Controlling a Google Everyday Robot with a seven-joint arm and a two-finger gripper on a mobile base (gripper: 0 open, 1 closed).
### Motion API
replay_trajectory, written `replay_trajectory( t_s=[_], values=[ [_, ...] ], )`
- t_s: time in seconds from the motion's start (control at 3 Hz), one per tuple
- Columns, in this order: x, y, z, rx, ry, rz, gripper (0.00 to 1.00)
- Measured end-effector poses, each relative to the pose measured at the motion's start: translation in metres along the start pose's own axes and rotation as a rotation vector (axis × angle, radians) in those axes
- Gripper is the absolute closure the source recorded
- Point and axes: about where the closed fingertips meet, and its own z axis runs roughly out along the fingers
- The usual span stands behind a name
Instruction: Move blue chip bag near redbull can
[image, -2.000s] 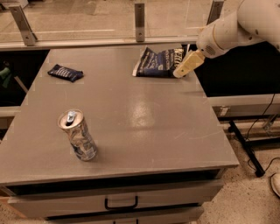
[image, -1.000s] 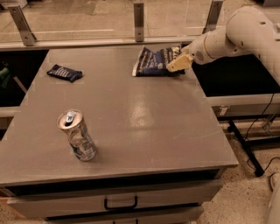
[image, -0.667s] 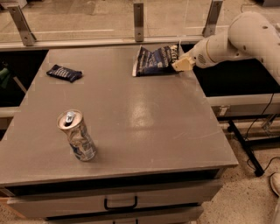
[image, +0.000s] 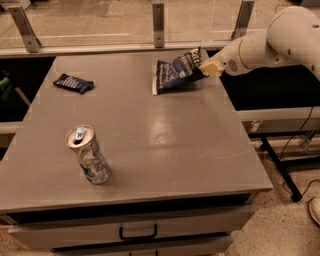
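My gripper needs to let go of the blue chip bag at the middle of the grey table (image: 135, 125), next to the redbull can.
The blue chip bag (image: 175, 73) is at the far right of the grey table (image: 170, 145), its right end lifted off the surface and its left end still resting on it. My gripper (image: 204, 68) reaches in from the right and is shut on the bag's raised right edge. The redbull can (image: 88, 156) stands upright near the front left of the table, far from the bag.
A small dark blue snack bar wrapper (image: 73, 83) lies at the far left. A rail with metal posts (image: 158, 18) runs behind the table. A drawer with a handle (image: 137, 233) is under the front edge. The table's right edge drops to cables on the floor.
My gripper has closed in on the bag's right edge and taken hold of it. The bag's right end has risen off the table. The can and the wrapper have not moved.
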Motion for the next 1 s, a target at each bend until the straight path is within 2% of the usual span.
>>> replay_trajectory(
  t_s=[0.33, 0.67, 1.0],
  values=[
    [-0.028, 0.023, -0.019, -0.050, -0.056, -0.067, 1.00],
    [-0.047, 0.072, -0.028, -0.174, -0.093, -0.147, 1.00],
    [-0.048, 0.125, -0.032, -0.312, -0.090, -0.206, 1.00]
  ],
)
